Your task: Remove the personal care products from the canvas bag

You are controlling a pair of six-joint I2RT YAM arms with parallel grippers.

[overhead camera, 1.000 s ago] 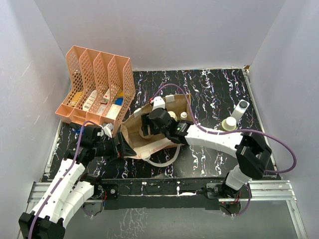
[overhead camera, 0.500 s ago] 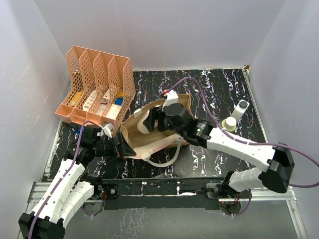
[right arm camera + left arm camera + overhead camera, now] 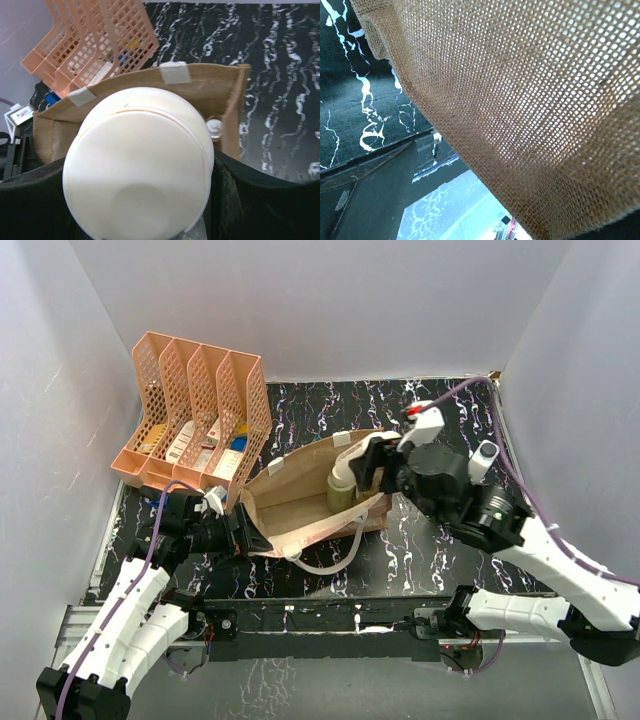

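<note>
Next, I let go of the beige bottle with my right gripper on the black table (image 3: pixel 428 539) just outside the canvas bag, under my arm.
The canvas bag (image 3: pixel 300 505) lies open on the black marbled table, its woven wall (image 3: pixel 520 90) filling the left wrist view. My right gripper (image 3: pixel 358 478) is shut on a beige bottle with a white round cap (image 3: pixel 343 483), held tilted over the bag's right end; that cap (image 3: pixel 137 165) fills the right wrist view. A small clear bottle with a white cap (image 3: pixel 215 127) stands inside the bag by its right wall. A slim white-grey bottle (image 3: pixel 484 458) stands on the table behind the right arm. My left gripper (image 3: pixel 245 535) is open at the bag's left end, one dark finger (image 3: pixel 375 195) below the fabric.
The orange-pink mesh rack (image 3: pixel 195 410) with small boxes and blue items stands at the back left, just behind the bag (image 3: pixel 200 80). The bag's white loop handle (image 3: pixel 330 558) trails toward the near edge. White walls close in on both sides.
My right arm has risen and swung right, carrying the white-capped bottle from deep in the bag's left half to above its right end. The left arm has stayed put.
</note>
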